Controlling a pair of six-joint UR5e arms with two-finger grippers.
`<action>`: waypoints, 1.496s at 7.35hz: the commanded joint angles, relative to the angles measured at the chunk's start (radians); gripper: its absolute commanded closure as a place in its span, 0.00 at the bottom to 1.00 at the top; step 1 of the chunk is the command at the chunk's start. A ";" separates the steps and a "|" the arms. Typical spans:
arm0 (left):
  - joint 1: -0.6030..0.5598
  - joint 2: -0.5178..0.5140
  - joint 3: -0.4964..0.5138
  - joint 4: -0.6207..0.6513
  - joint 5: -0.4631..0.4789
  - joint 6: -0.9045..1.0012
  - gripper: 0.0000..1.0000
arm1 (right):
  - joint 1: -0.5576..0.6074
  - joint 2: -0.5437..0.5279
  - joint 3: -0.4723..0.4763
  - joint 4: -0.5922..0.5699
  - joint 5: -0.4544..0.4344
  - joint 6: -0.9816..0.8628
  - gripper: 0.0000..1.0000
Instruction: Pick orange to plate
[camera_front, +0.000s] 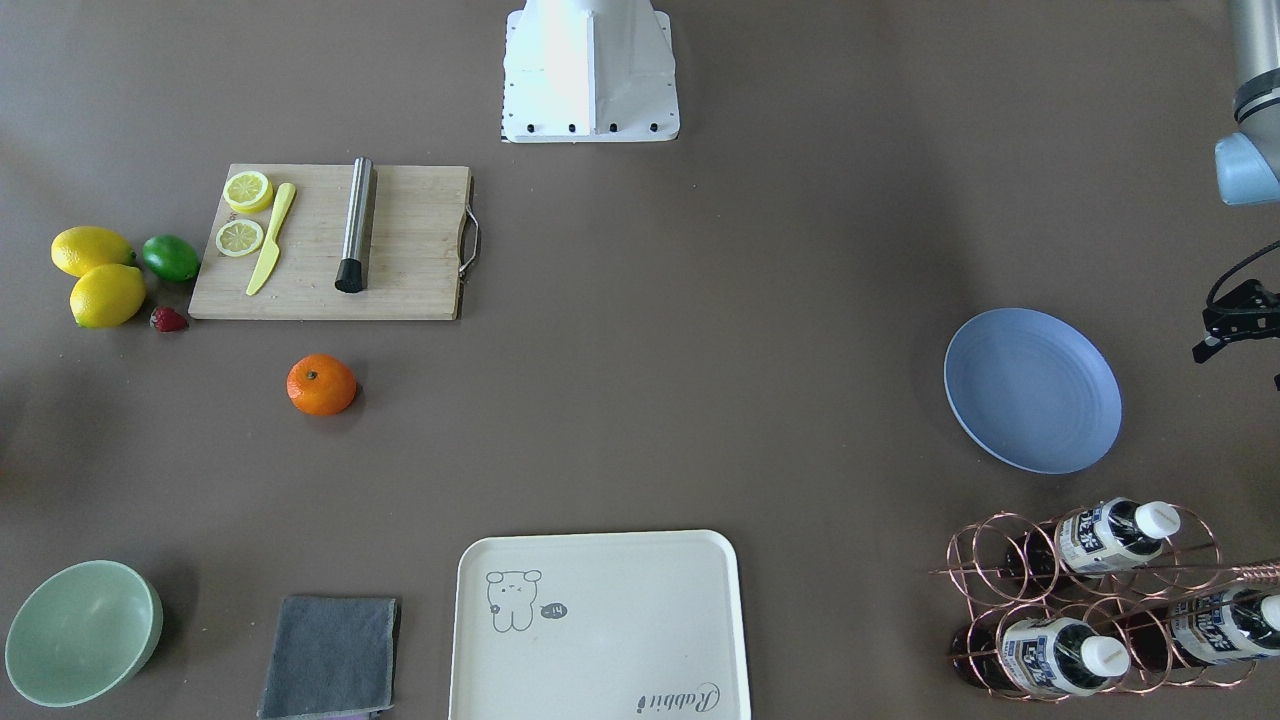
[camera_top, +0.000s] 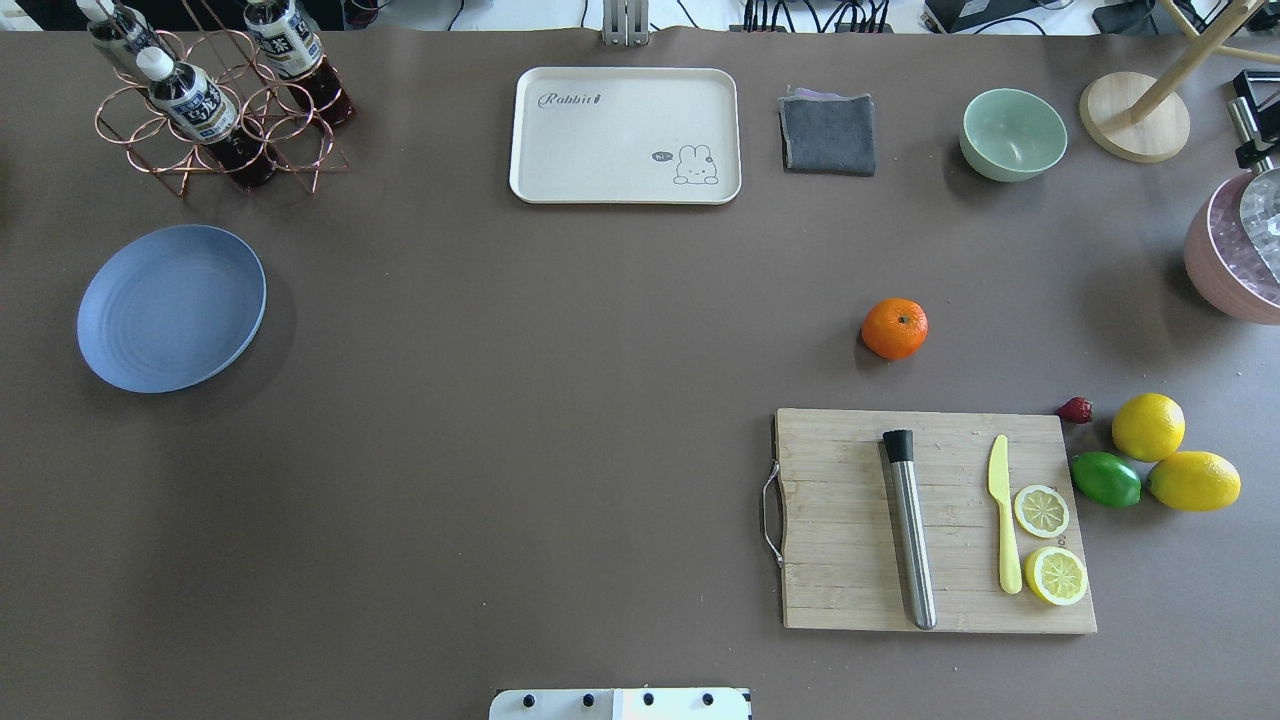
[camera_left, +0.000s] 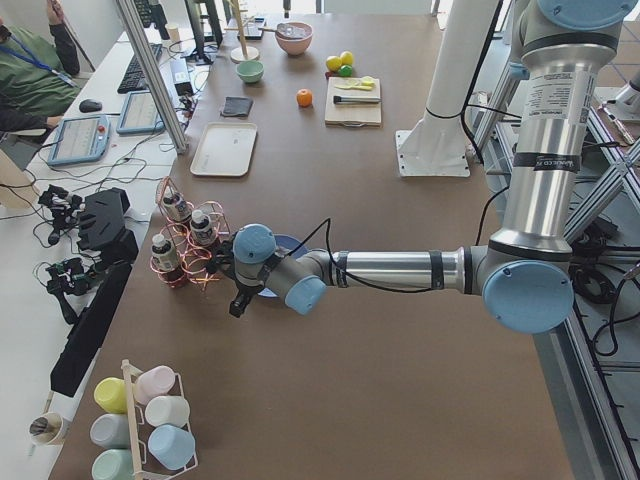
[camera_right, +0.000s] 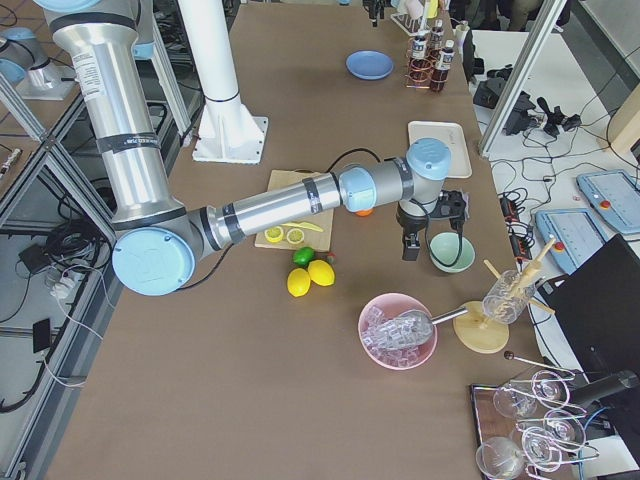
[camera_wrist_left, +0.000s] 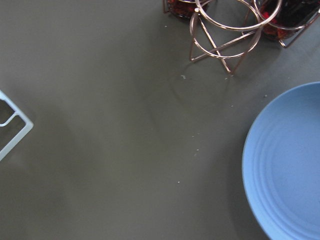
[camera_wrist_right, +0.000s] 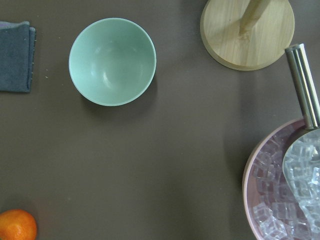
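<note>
I will next move my left gripper to the blue-lavender plate and close it on the plate's rim (camera_front: 1117, 382) (camera_wrist_left: 248, 190), on the side farthest from the cutting board.
The orange (camera_top: 894, 328) sits alone on the brown table just beyond the cutting board, and shows in the bottom left corner of the right wrist view (camera_wrist_right: 17, 225). The blue-lavender plate (camera_top: 172, 307) lies empty far across the table, near the bottle rack. My left gripper (camera_left: 238, 303) hangs low beside the plate (camera_wrist_left: 290, 165). My right gripper (camera_right: 409, 248) hovers between the mint bowl and the pink ice bowl. Neither wrist view shows fingers, but both grippers are open.
A cutting board (camera_top: 850, 520) carries lemon slices, a yellow knife and a steel muddler. Lemons (camera_top: 1148, 427), a lime and a strawberry lie beside it. Also on the table are a cream tray (camera_top: 625, 135), grey cloth (camera_top: 828, 133), mint bowl (camera_wrist_right: 112, 61), pink ice bowl (camera_wrist_right: 280, 200) and copper bottle rack (camera_top: 215, 130).
</note>
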 joint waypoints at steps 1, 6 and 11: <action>0.114 -0.008 0.128 -0.271 0.001 -0.233 0.02 | -0.037 0.040 0.005 0.000 -0.002 0.064 0.00; 0.240 -0.002 0.159 -0.390 0.130 -0.388 0.25 | -0.088 0.051 0.003 0.040 -0.010 0.125 0.00; 0.226 -0.069 0.144 -0.304 0.063 -0.509 1.00 | -0.125 0.044 -0.014 0.140 -0.042 0.231 0.00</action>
